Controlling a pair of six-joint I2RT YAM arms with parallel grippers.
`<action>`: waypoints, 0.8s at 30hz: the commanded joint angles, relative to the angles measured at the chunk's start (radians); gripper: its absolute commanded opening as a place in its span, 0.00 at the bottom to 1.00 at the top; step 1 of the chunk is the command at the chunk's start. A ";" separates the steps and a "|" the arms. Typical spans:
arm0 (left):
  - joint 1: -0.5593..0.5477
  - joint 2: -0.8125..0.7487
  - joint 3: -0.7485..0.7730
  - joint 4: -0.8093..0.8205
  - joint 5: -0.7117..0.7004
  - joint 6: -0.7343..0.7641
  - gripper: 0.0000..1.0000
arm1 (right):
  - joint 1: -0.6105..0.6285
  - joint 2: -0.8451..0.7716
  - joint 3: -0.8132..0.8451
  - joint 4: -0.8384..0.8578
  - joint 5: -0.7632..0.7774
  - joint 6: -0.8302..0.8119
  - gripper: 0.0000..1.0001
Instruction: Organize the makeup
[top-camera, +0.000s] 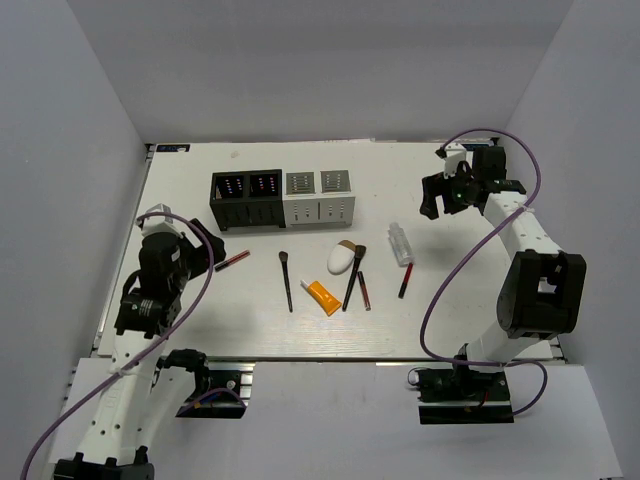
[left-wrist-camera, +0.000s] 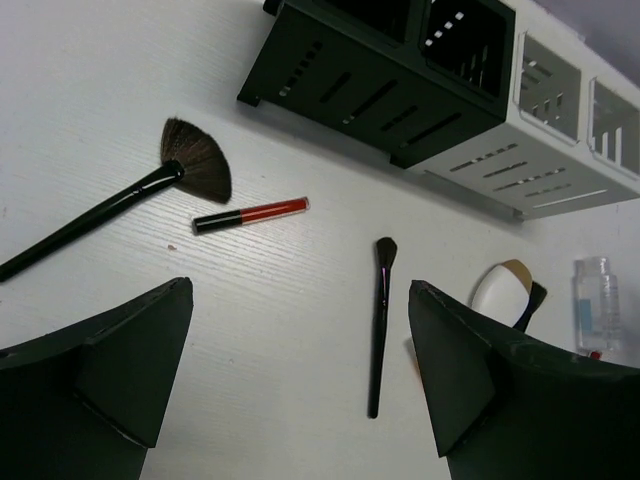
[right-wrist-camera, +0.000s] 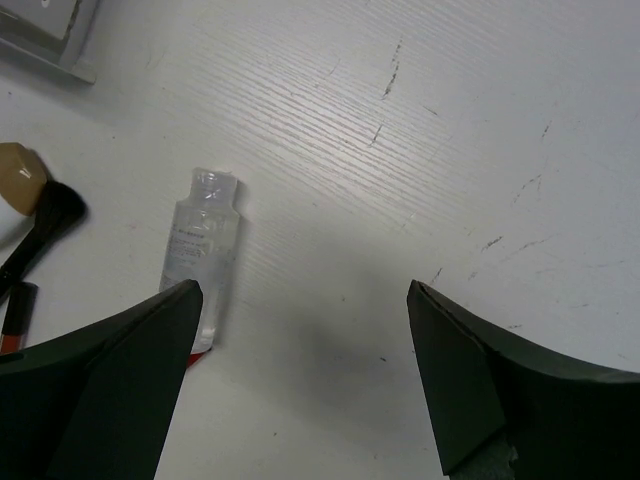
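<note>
Next, I need to move my left gripper to the red lip gloss and close it on the lip gloss's middle (top-camera: 231, 261) (left-wrist-camera: 249, 213), beside its black end.
The makeup lies on the white table (top-camera: 470, 300). From the left there is a fan brush, a red lip gloss (top-camera: 232, 261), a thin black brush (top-camera: 287, 281), an orange tube (top-camera: 322, 296), a white egg sponge (top-camera: 341, 259), a third brush (top-camera: 353, 275), a dark pencil (top-camera: 364, 290), a clear bottle (top-camera: 400, 244) and a red pencil (top-camera: 405, 281). My left gripper (top-camera: 203, 254) is open and empty, above the table beside the lip gloss (left-wrist-camera: 250, 213). A fan brush (left-wrist-camera: 120, 200) lies left of it; the thin brush (left-wrist-camera: 379, 320) lies to the right. My right gripper (top-camera: 436, 196) is open and empty, up and right of the bottle (right-wrist-camera: 200, 255).
A black compartment box (top-camera: 245, 198) and a white compartment box (top-camera: 320, 196) stand side by side at the back. They also show in the left wrist view as the black box (left-wrist-camera: 380, 70) and the white box (left-wrist-camera: 560, 120). White walls enclose the table.
</note>
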 joint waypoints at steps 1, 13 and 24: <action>0.004 0.031 -0.002 -0.003 0.033 0.025 0.98 | -0.002 -0.014 0.021 -0.025 -0.035 -0.051 0.89; 0.004 0.123 -0.014 0.016 0.016 0.037 0.96 | 0.007 -0.038 -0.038 -0.061 0.002 -0.284 0.89; 0.024 0.411 0.066 0.099 0.008 0.115 0.67 | 0.002 -0.072 -0.139 -0.068 -0.132 -0.332 0.13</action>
